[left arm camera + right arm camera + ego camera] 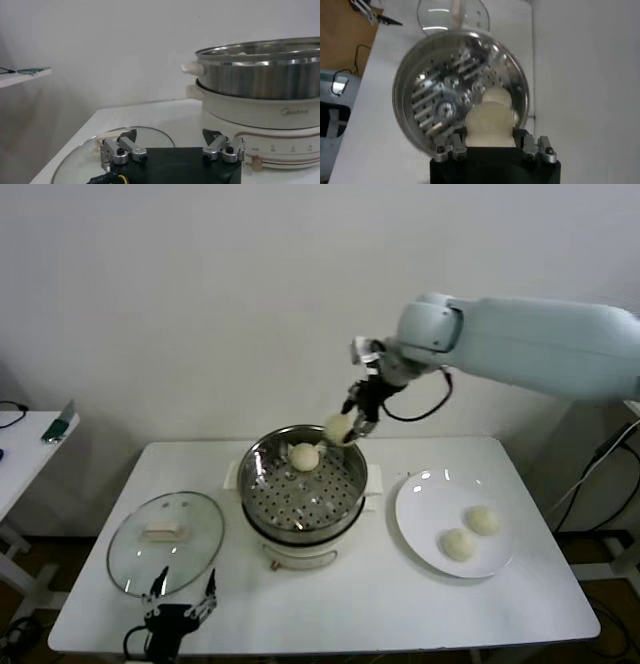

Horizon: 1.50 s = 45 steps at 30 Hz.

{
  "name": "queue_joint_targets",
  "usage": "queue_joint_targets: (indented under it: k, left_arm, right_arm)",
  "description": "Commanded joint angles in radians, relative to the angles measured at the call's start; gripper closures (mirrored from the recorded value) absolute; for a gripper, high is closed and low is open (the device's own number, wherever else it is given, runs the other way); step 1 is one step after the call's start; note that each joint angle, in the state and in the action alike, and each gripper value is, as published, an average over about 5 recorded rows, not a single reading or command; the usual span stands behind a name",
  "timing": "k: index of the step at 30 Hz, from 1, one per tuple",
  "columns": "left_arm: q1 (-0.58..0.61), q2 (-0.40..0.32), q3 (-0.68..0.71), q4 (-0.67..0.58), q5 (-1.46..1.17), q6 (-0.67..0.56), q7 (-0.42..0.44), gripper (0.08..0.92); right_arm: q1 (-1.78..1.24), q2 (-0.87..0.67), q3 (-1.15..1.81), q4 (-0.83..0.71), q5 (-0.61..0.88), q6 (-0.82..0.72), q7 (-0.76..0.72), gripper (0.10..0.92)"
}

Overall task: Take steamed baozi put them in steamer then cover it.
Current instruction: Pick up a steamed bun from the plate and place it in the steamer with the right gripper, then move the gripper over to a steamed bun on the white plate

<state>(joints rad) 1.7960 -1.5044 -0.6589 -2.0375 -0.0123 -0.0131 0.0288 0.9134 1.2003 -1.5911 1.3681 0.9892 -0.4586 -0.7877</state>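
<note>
Next, my right gripper releases the baozi inside the steamer (pixel 273 484) (pixel 468 66) on the side closest to the glass cover.
My right gripper (pixel 345 431) is shut on a cream-white baozi (pixel 338 427) and holds it above the far rim of the steel steamer (pixel 350 484). In the right wrist view the held baozi (pixel 489 124) sits between the fingers over the perforated basket (pixel 440 100). One baozi (pixel 304 456) lies inside the steamer at the back. Two baozi (pixel 482 520) (pixel 458 545) lie on the white plate (pixel 420 504) at the right. The glass cover (pixel 130 556) lies flat at the left. My left gripper (pixel 181 594) is open by the cover's near edge.
The steamer's cream pot base (pixel 260 112) stands close on the left gripper's right side, with the cover (pixel 150 137) under the open fingers. A side table (pixel 25 444) holds a small green item at far left. The wall is close behind the table.
</note>
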Motion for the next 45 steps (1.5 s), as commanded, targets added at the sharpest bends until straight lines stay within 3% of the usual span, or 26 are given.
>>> queue_joint_targets:
  k: [1,22,29,35,39,45]
  left_arm:
    - [0.007,0.003,-0.004,-0.009,-0.001,0.0,-0.001,0.177]
    - [0.003,0.001,0.003,-0.001,0.004,0.0,-0.003,0.177]
    - [-0.004,-0.001,0.005,0.008,0.004,-0.001,-0.004,0.177]
    - [-0.004,-0.001,0.004,0.006,0.004,-0.001,-0.006,0.177]
    - [0.001,-0.001,0.005,0.0,0.005,0.0,-0.006,0.177]
    - [0.009,-0.003,0.012,-0.004,0.011,-0.002,-0.007,0.177]
  right_arm:
    - [-0.053,0.226,0.007,0.0,0.097,-0.075,0.102,0.397]
    - [-0.319,0.341,0.019,-0.285,-0.075,-0.096,0.159,0.397]
    - [-0.35,0.351,0.019,-0.313,-0.107,-0.092,0.161,0.382]
    - [-0.322,0.325,0.042,-0.287,-0.102,-0.077,0.162,0.282]
    - [-0.197,0.267,0.019,-0.225,-0.077,-0.016,0.077,0.212]
    - [-0.019,0.072,-0.057,-0.087,-0.02,0.073,-0.067,0.203]
